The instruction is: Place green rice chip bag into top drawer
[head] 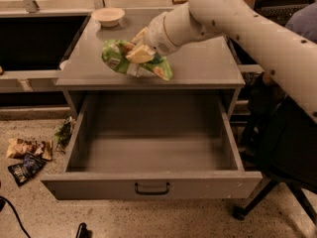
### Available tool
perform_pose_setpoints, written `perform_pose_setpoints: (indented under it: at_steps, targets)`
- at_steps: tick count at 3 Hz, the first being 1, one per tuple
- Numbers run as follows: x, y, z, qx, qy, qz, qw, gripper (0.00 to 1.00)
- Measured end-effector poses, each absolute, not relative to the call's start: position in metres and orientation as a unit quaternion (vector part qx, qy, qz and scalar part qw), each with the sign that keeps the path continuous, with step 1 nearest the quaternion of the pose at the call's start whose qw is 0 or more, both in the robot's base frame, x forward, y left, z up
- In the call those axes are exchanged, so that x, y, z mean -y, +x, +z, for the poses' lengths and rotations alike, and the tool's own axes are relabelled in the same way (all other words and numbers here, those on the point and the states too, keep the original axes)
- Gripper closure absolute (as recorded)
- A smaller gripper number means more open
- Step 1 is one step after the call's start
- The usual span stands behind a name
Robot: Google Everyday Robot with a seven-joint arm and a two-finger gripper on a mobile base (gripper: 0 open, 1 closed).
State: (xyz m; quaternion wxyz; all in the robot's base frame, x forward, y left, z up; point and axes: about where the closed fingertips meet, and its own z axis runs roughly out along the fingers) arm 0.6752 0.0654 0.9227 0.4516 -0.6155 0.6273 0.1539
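Note:
Next, my gripper releases the green rice chip bag on the middle of the top drawer's bottom (pixel 153 142), behind the dark handle. The bag is now just above the cabinet top.
The green rice chip bag (pixel 119 57) is crinkled and held just above the grey cabinet top (pixel 198 63), near its front edge. My gripper (pixel 139 52) is shut on the bag's middle, with the pale arm reaching in from the upper right. The top drawer (pixel 148 155) is pulled fully open below and in front of the bag. Its inside is empty. Its flat front panel carries a small dark handle (pixel 152 188) at the centre.
A small beige bowl (pixel 108 16) stands at the back left of the cabinet top. Brown and dark snack packets (pixel 27 155) lie on the floor at the left. A dark chair base (pixel 277 192) and a seated person (pixel 302 24) are at the right.

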Motion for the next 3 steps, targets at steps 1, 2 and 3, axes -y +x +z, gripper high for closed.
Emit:
perform_pose_setpoints:
  at_steps: [1, 2, 3]
  targets:
    - [-0.068, 0.620, 0.925, -0.624, -0.637, 0.168, 0.420, 1.00]
    - [-0.070, 0.577, 0.907, -0.630, -0.637, 0.194, 0.400, 1.00]
    - [-0.077, 0.554, 0.865, -0.645, -0.631, 0.223, 0.369, 1.00]
